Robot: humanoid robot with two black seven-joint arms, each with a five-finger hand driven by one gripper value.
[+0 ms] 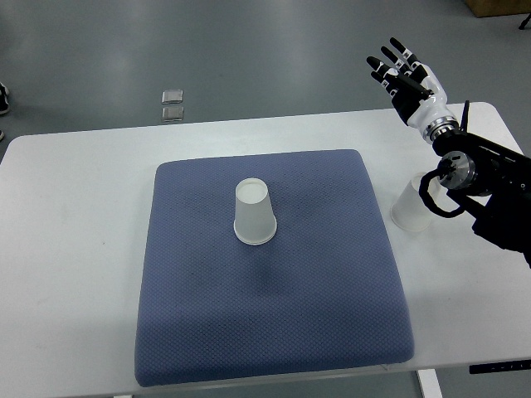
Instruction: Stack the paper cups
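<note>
I need to next move my right gripper to the paper cup on the white table beside the blue mat and close it around that cup's upper half [416, 195].
A white paper cup [253, 212] stands upside down on the blue mat [274, 332], near its middle. A second paper cup [410, 207] stands on the white table just right of the mat, partly hidden by my right forearm. My right hand [404, 73] is raised above the table's far right edge, well beyond the second cup, fingers spread and empty. My left arm is out of sight.
The white table [75, 249] carries the mat. Two small grey squares [172, 104] lie on the floor beyond the table's far edge. A dark shoe tip [4, 98] shows at the far left edge.
</note>
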